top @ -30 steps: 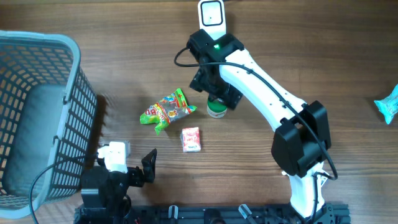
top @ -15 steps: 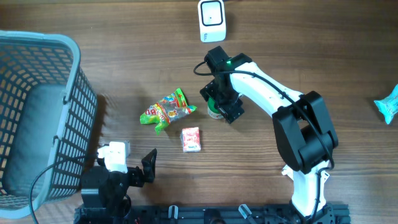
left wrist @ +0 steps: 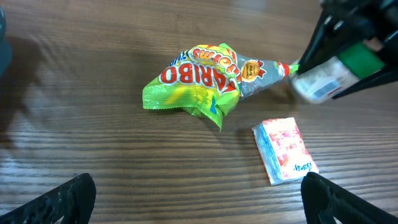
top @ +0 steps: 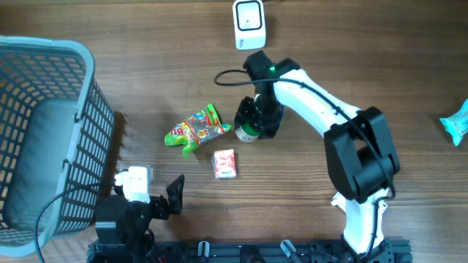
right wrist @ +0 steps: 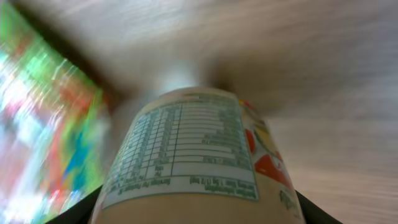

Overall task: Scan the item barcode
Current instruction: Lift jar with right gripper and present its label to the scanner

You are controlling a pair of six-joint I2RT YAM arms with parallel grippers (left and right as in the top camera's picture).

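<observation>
My right gripper is going to stand the white bottle on the bare wood [top: 428, 110] next to the teal wrapper.
A small white bottle [top: 247, 131] with a green cap leans over at mid-table, its printed label [right wrist: 193, 149] filling the right wrist view. My right gripper [top: 260, 117] is shut on the bottle, one finger on each side of its body [left wrist: 320, 84]. The white scanner [top: 249, 24] stands at the far edge, a short way beyond the gripper. My left gripper [left wrist: 199, 208] hangs open over bare wood near the front edge [top: 156, 190], holding nothing.
A green Haribo bag [top: 196, 129] lies just left of the bottle, its tip close to the bottle. A small red-and-white packet [top: 224, 163] lies nearer the front. A grey mesh basket [top: 80, 146] fills the left side. A teal wrapper [top: 457, 123] sits at the right edge.
My right arm came back from beside the scanner and down over the bottle, and its jaws closed in on it. The bottle, upright before, now leans. The left arm has not moved.
</observation>
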